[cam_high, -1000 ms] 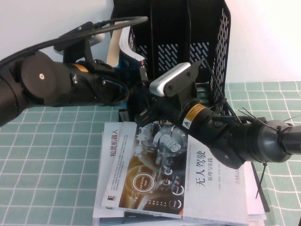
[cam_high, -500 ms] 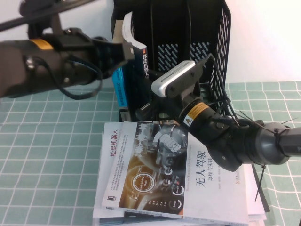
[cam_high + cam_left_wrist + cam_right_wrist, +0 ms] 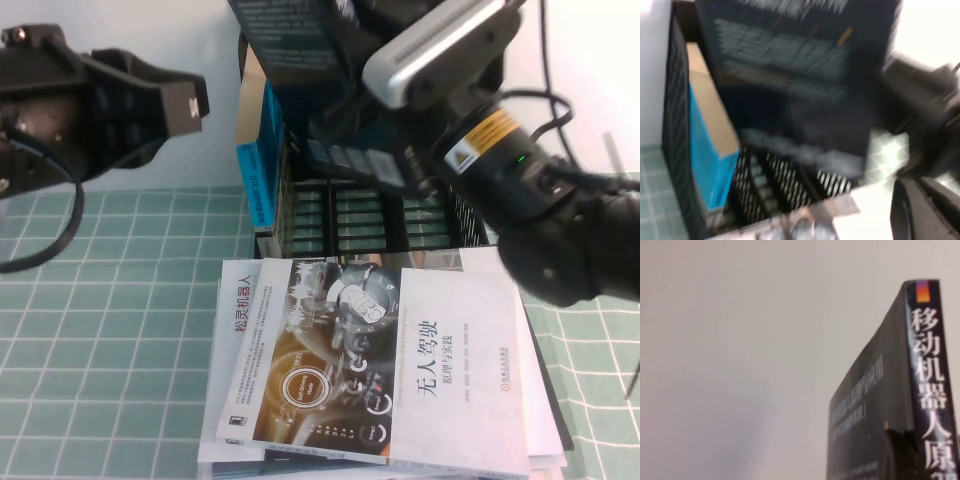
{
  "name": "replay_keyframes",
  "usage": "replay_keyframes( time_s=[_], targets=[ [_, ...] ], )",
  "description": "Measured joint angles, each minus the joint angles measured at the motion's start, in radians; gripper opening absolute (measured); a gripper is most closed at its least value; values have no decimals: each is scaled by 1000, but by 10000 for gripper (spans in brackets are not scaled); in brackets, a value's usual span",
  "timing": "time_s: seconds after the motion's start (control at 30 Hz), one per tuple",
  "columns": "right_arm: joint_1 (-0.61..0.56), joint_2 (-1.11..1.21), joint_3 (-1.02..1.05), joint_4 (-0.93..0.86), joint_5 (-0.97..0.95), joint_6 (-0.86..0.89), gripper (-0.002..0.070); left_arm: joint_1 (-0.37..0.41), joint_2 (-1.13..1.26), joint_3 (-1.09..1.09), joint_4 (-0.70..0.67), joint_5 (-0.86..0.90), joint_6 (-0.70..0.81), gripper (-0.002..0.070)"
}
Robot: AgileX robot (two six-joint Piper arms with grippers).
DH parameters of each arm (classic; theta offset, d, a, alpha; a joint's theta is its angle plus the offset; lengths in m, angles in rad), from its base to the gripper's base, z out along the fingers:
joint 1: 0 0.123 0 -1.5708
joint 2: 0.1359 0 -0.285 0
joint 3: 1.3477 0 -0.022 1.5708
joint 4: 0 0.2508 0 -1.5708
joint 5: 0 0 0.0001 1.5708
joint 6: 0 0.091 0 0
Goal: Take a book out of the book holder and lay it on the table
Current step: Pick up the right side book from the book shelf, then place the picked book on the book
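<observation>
Next, I need to carry the black book, now upright in the air above the slots, down with my right gripper so it lies flat on the white-covered book [image 3: 396, 367] in front of the holder; it's too early to release it.
My right gripper [image 3: 335, 135] is raised high over the book holder [image 3: 370, 215] and is shut on the black book [image 3: 290, 40], which hangs upright in the air above the slots. In the right wrist view the book [image 3: 925, 365] shows its black spine with white Chinese title, pinched low down by my right gripper [image 3: 900, 445]. My left gripper [image 3: 922, 210] is up at the left, apart from the book [image 3: 790, 65]. The left arm [image 3: 90, 100] fills the upper left of the high view. The table [image 3: 100, 300] has a pale green grid cloth.
A thick blue-spined book [image 3: 262, 150] stands in the holder's left slot; it also shows in the left wrist view [image 3: 710, 145]. A white-covered book [image 3: 380, 370] lies on a stack of books in front of the holder.
The right arm has lifted steeply, pulling the black book up out of the holder. The left arm has drawn back left and up, away from the blue-spined book.
</observation>
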Motion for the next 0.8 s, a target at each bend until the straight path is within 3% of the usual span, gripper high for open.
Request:
replay_keyframes(
  time_s=[0.2,0.33,0.47,0.63,0.8],
  targets=[
    [0,-183,0,-111,76,-4,134,0,-18,0,30,90,-44,-2],
    [0,-306,0,-253,266,-4,134,0,-64,0,61,102,-56,-2],
    [0,-384,0,-508,526,32,134,0,-118,0,94,123,-59,-3],
    [0,-408,9,-987,691,370,134,0,-181,5,110,134,-59,-3],
    [-2,-408,19,-1441,620,800,134,0,-220,48,120,143,-59,-3]
  ],
)
